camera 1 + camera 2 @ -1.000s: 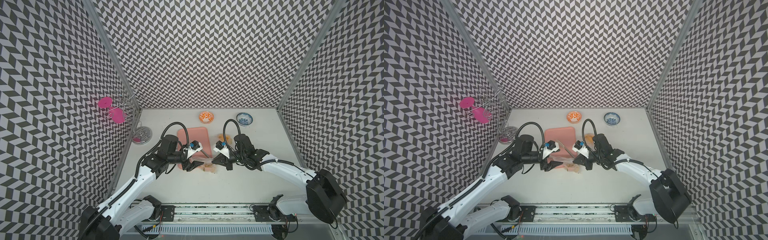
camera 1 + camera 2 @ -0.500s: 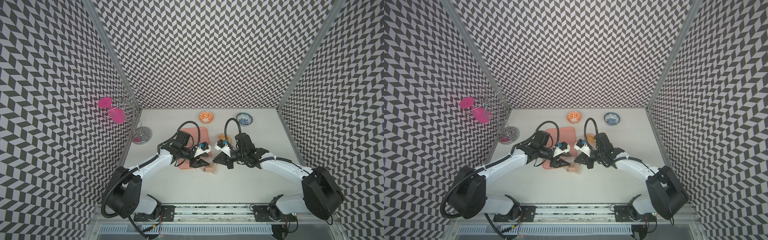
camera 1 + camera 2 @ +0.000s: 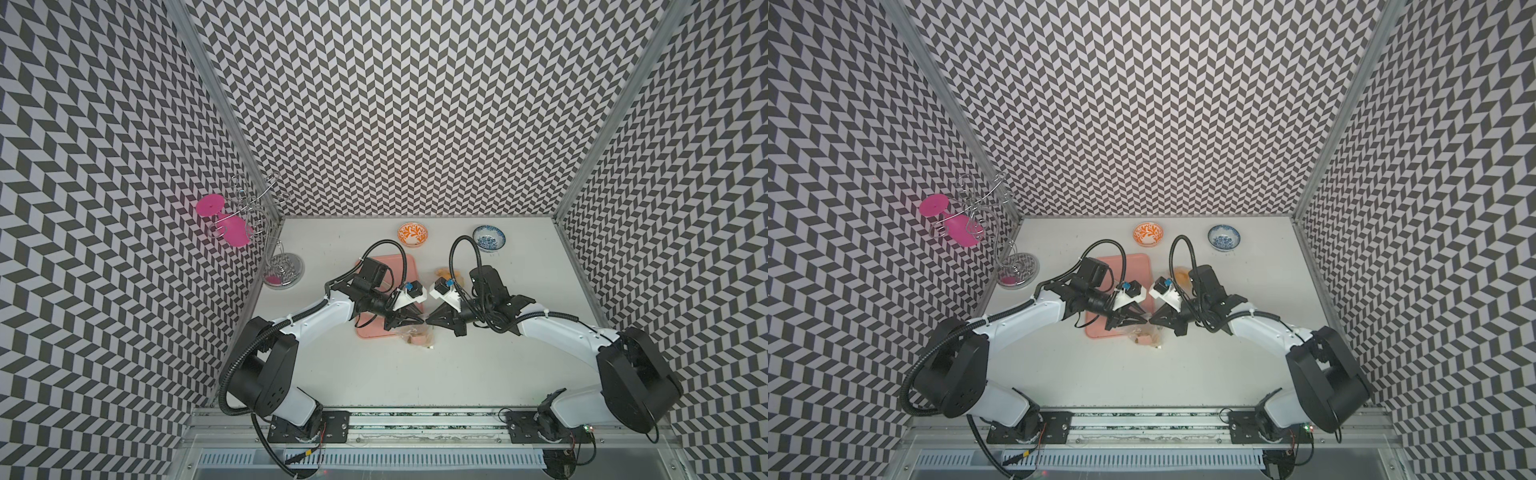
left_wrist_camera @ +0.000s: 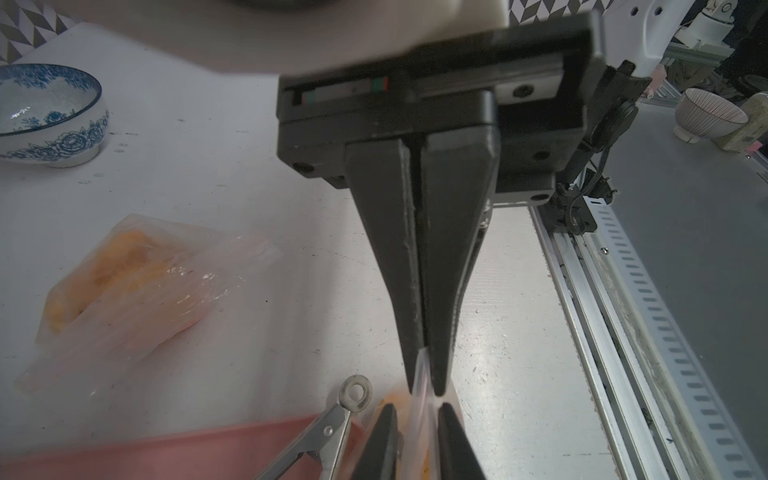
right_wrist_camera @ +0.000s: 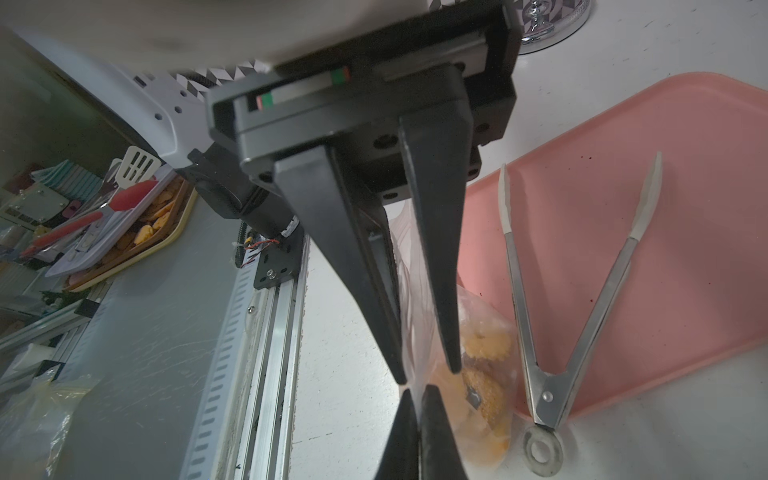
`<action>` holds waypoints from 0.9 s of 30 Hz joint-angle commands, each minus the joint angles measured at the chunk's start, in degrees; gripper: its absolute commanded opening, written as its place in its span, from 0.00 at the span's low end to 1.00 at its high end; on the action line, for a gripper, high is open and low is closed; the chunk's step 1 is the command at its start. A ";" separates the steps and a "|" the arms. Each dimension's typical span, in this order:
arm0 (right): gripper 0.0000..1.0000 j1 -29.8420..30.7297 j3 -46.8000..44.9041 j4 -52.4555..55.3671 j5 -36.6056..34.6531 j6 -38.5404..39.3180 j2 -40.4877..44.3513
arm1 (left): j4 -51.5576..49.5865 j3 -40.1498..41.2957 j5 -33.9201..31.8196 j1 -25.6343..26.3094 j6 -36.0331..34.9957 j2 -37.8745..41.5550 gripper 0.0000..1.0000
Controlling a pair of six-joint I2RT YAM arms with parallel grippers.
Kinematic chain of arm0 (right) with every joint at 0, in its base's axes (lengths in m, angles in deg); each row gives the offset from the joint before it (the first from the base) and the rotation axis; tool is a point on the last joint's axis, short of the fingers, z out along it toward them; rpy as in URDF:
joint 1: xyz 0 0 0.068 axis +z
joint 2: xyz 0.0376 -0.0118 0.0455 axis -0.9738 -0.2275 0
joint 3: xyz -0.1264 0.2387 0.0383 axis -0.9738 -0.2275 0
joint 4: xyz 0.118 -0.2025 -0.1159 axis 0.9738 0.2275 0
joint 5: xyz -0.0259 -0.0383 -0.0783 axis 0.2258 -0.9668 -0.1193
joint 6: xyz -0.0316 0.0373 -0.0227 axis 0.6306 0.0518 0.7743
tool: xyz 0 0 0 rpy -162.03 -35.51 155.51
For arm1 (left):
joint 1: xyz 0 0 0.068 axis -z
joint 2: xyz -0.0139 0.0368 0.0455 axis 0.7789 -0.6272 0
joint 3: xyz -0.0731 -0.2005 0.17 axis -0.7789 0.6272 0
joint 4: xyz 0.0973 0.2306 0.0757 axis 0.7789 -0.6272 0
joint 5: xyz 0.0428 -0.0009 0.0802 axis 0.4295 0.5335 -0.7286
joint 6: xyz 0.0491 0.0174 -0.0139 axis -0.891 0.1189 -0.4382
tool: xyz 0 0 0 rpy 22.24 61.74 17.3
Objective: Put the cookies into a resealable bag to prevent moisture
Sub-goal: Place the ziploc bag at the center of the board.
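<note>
My grippers meet finger to finger on the bag's top edge, so next my left gripper regrips nearer the pink tray [image 5: 409,240] and pulls the bag's edge taut before sealing.
A clear resealable bag [image 3: 417,336] [image 3: 1144,337] lies at the table's middle, off the pink tray's near corner. Yellow-orange cookies [image 5: 487,344] show through its film. My right gripper [image 3: 429,323] [image 5: 417,399] is shut on the bag's top edge. My left gripper [image 3: 420,322] [image 4: 419,440] meets it tip to tip. Its jaws stand narrowly apart, one on each side of the same strip of bag film [image 4: 417,419], with a gap showing. In both top views the two grippers hide the bag's mouth.
The pink tray [image 3: 397,270] holds metal tongs [image 5: 544,390]. A second bag of yellow cookies [image 3: 446,273] [image 4: 133,282] lies behind the right gripper. An orange bowl [image 3: 412,234] and a blue bowl [image 3: 489,237] stand at the back. A wire stand [image 3: 282,270] with a pink glass stands far left.
My left arm has reached in over the tray until its tips meet the right gripper at the bag's edge, and its jaws have narrowed. The right gripper has stayed shut on the bag.
</note>
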 commanded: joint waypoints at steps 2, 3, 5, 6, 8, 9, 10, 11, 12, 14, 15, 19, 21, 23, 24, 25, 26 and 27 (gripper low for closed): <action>0.00 -0.39 0.64 -2.02 0.97 0.12 0.62 | -1.48 -2.33 0.84 0.33 -1.12 -1.22 0.08; 0.00 -0.48 0.57 -1.75 0.66 0.36 0.81 | -2.28 -2.79 0.92 0.33 -1.27 -1.59 0.02; 0.00 -0.89 0.05 -1.77 0.07 0.28 1.46 | -5.04 -4.01 1.26 0.33 -2.04 -2.64 0.00; 0.00 -1.13 -0.29 -2.18 0.06 -0.07 1.72 | -6.27 -4.37 1.28 0.33 -2.53 -3.08 0.00; 0.00 -1.52 -0.74 -2.57 0.02 -0.51 2.19 | -7.64 -4.71 0.62 0.39 -2.71 -3.72 0.03; 0.00 -1.65 -0.76 -2.49 0.06 -0.60 2.31 | -7.64 -4.59 -0.15 0.33 -2.49 -3.74 0.16; 0.00 -1.84 -0.89 -2.67 0.19 -0.84 2.53 | -7.36 -4.39 -0.87 0.33 -2.07 -3.62 0.26; 0.00 -2.01 -1.07 -2.90 0.32 -1.23 2.75 | -7.17 -4.32 -1.42 0.33 -2.05 -3.41 0.28; 0.00 -2.14 -1.24 -3.26 0.48 -1.43 2.88 | -7.00 -4.20 -1.90 0.34 -2.05 -3.24 0.28; 0.00 -2.46 -1.45 -3.70 0.76 -2.00 3.24 | -7.01 -4.32 -2.63 0.17 -2.00 -3.33 0.24; 0.00 -2.54 -1.46 -3.77 0.91 -2.15 3.24 | -7.25 -4.52 -2.85 0.11 -2.02 -3.48 0.16; 0.00 -3.23 -1.38 -2.92 0.73 -1.64 3.33 | -10.35 -6.19 -2.94 -1.02 -2.56 -4.27 0.00; 0.00 -3.77 -1.55 -2.67 0.53 -1.41 3.51 | -10.76 -6.15 -3.08 -1.50 -2.43 -3.95 0.00; 0.00 -4.16 -1.64 -2.37 0.50 -1.31 3.81 | -10.24 -5.51 -3.70 -1.90 -1.50 -3.45 0.19; 0.00 -4.30 -1.70 -2.16 0.50 -1.20 3.91 | -10.14 -5.26 -3.76 -2.16 -1.34 -3.22 0.22; 0.00 -4.38 -1.64 -2.09 0.50 -1.19 4.03 | -10.12 -5.07 -3.89 -2.49 -1.18 -3.07 0.23; 0.00 -4.55 -1.72 -2.02 0.47 -1.20 4.20 | -10.28 -4.97 -3.99 -2.80 -1.02 -3.06 0.22; 0.00 -4.63 -1.79 -1.93 0.43 -1.26 4.33 | -10.59 -4.90 -3.71 -3.24 -1.12 -3.13 0.13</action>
